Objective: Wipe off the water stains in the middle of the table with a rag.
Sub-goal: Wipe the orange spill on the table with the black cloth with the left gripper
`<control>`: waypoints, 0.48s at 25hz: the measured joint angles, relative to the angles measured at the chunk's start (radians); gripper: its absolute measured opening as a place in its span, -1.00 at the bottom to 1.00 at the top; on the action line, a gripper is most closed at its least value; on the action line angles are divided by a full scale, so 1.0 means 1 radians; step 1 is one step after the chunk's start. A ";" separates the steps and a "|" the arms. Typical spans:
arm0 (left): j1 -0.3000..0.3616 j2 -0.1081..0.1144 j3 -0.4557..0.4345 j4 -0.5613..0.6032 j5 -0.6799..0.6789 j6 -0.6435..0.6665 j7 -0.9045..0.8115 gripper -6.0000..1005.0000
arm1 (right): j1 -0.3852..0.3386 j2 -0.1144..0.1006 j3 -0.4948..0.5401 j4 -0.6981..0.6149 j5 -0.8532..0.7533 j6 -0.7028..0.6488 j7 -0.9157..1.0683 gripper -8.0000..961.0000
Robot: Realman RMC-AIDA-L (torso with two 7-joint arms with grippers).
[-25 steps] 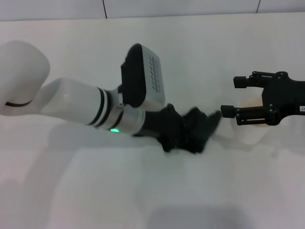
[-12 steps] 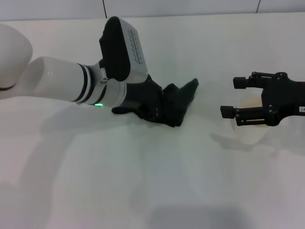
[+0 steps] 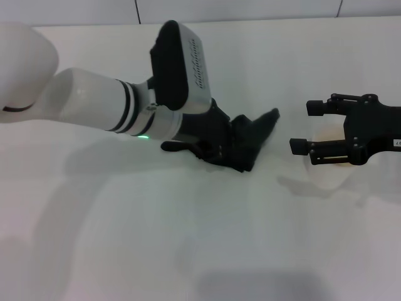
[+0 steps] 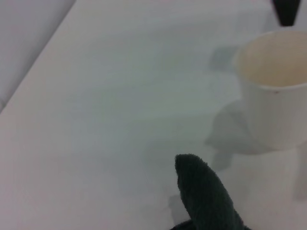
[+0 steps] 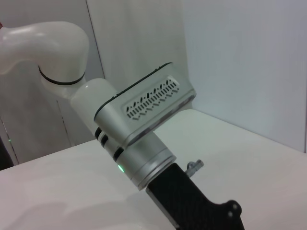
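Observation:
My left gripper is to put the dark rag down on the bare table just this side of my left gripper's wrist (image 3: 178, 172).
My left gripper (image 3: 227, 145) holds the dark rag (image 3: 257, 133) just above the white table (image 3: 188, 238) near its middle and is shut on it. The rag's narrow tail (image 4: 206, 196) points toward the white paper cup (image 4: 276, 86). No water stains show on the table; they are hidden or out of view. To the right, my right gripper (image 3: 307, 127) holds still with its fingers apart, over the paper cup (image 3: 330, 177). The right wrist view looks along the left arm (image 5: 144, 120) to its black gripper base (image 5: 192, 201).
The paper cup stands a short way right of the rag's tail. A grey wall (image 3: 238, 9) runs along the table's far edge. Bare tabletop lies in front of both arms.
The left gripper with the rag swept left and away from me, then came partway back to the right toward the cup. The right arm and cup have not moved.

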 joint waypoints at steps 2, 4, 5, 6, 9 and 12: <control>-0.003 -0.002 0.020 0.007 -0.004 0.007 -0.001 -0.84 | 0.000 0.000 0.000 0.000 0.000 0.000 0.000 0.79; -0.006 -0.004 0.041 0.011 -0.014 0.019 -0.002 -0.84 | 0.000 0.000 0.000 0.000 0.000 0.000 0.000 0.79; -0.006 -0.005 0.053 0.012 -0.022 0.022 -0.002 -0.84 | 0.000 0.000 0.000 0.000 0.000 0.000 0.000 0.79; -0.006 -0.006 0.067 0.012 -0.034 0.026 -0.001 -0.84 | 0.000 0.000 0.000 0.000 0.000 0.000 0.000 0.79; -0.004 -0.006 0.106 0.012 -0.079 0.036 0.004 -0.84 | 0.000 0.000 0.000 0.000 0.000 0.000 0.000 0.79; 0.001 -0.006 0.112 0.012 -0.098 0.064 0.006 -0.84 | 0.000 0.000 0.000 0.000 0.000 0.000 0.000 0.79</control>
